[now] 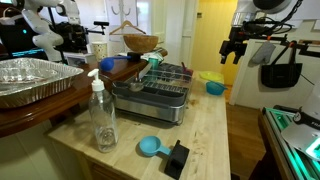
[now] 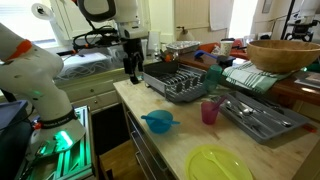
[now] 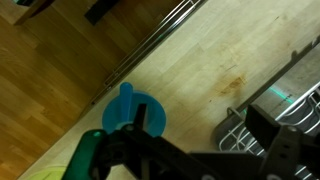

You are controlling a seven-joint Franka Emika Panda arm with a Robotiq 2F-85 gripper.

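The blue utensil's handle (image 1: 215,83) (image 3: 125,95) sticks up from the blue bowl next to the yellow plate, so my gripper will go there next and close on it.
My gripper (image 2: 133,72) hangs open and empty above the far part of the wooden counter (image 2: 185,140), just beside the dish rack (image 2: 180,82). In the wrist view the gripper (image 3: 208,122) has bare counter between its fingers; one dark finger (image 3: 146,118) overlaps the blue bowl (image 3: 122,108) and another (image 3: 272,128) stands over the dish rack's wire corner (image 3: 240,125). The blue bowl (image 2: 160,122) lies on the counter below and in front of the gripper. In an exterior view the gripper (image 1: 235,50) shows high at the far end, well above the counter.
A pink cup (image 2: 210,110), cutlery tray (image 2: 262,116) and yellow plate (image 2: 218,163) sit further along the counter. A clear bottle (image 1: 102,118), black block (image 1: 177,158) and foil pan (image 1: 35,78) stand at the other end. The wood floor (image 3: 45,70) lies past the counter edge.
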